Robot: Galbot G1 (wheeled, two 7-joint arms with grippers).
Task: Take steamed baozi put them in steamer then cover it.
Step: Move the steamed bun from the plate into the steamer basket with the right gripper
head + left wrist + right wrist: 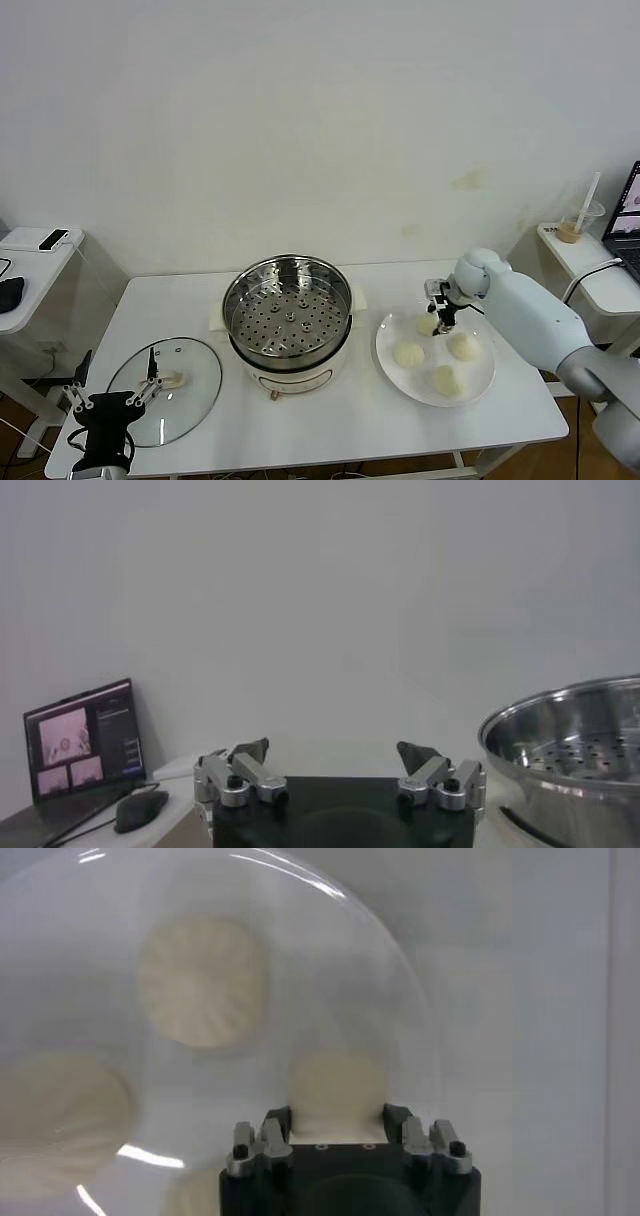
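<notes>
The robot's right gripper needs to release the baozi on the steamer's holed bottom close to the steamer's back side (286, 283). The baozi is still on the white plate.
The steel steamer (290, 310) stands uncovered on its white cooker base at the table's middle; it also shows in the left wrist view (580, 742). The glass cover (190, 375) lies flat at the front left. Four baozi lie on a white plate (482, 388): three free ones (409, 354), (463, 346), (446, 379) and one at the far edge (427, 325). My right gripper (440, 318) is down on that one, its jaws pressed to both sides of the bun (335, 1088). My left gripper (112, 396) is open and empty beside the cover's near-left edge, seen too in its wrist view (335, 752).
A low side table at the left holds a phone (53, 239) and a mouse (8, 293). A side table at the right holds a drink cup with a straw (578, 226) and a laptop (628, 215). The wall stands close behind the table.
</notes>
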